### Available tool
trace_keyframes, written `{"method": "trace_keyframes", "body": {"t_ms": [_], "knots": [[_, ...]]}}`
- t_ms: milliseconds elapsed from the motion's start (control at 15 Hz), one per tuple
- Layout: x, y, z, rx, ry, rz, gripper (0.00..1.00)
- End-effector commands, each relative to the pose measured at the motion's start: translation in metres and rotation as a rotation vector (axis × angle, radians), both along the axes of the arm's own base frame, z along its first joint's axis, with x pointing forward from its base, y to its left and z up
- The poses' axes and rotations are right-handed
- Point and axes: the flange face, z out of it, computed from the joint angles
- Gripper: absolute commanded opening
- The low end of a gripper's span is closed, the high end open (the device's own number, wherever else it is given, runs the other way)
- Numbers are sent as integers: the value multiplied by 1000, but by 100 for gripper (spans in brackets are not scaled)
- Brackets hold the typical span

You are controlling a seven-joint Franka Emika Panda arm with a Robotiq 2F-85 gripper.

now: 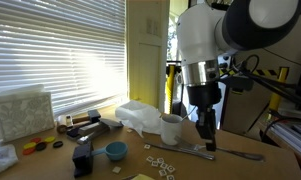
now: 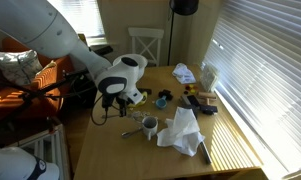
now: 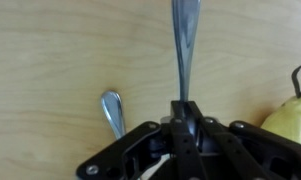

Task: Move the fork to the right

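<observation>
My gripper is going to let go of the fork on the table between the second silver utensil and the table's far edge [image 1: 206, 141] [image 3: 45, 130], near the white mug.
In the wrist view my gripper [image 3: 183, 108] is shut on the slim silver handle of the fork [image 3: 181, 45], which runs straight away from the jaws over the wooden table. In both exterior views the gripper [image 1: 210, 144] [image 2: 123, 108] points down at the table just beside the white mug [image 1: 171, 128] [image 2: 148, 126]. Silver cutlery [image 1: 195, 150] lies on the table at the fingertips. I cannot tell whether the fork is lifted off the table.
The end of a second silver utensil [image 3: 112, 104] lies close to the left of the jaws. A yellow object [image 3: 290, 120] is at the right. Crumpled white cloth [image 1: 140, 115] [image 2: 180, 130], a blue bowl [image 1: 115, 150], small pale tiles [image 1: 160, 160] and dark tools [image 1: 82, 122] lie nearby.
</observation>
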Motion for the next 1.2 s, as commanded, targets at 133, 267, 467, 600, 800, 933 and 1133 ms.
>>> {"method": "trace_keyframes", "body": {"t_ms": [133,267,467,600,800,933,1133], "knots": [[-56,-24,0,167,189,-46,2],[-68,-37,-7,193,248,-119,2],[-76,-61,-18,182,264,-262,2],[-78,-79,-23,140,252,-344,2],[-75,-100,-27,104,220,-444,2],[-73,-98,-27,114,231,-407,9],[-73,-101,-28,111,230,-424,2]]}}
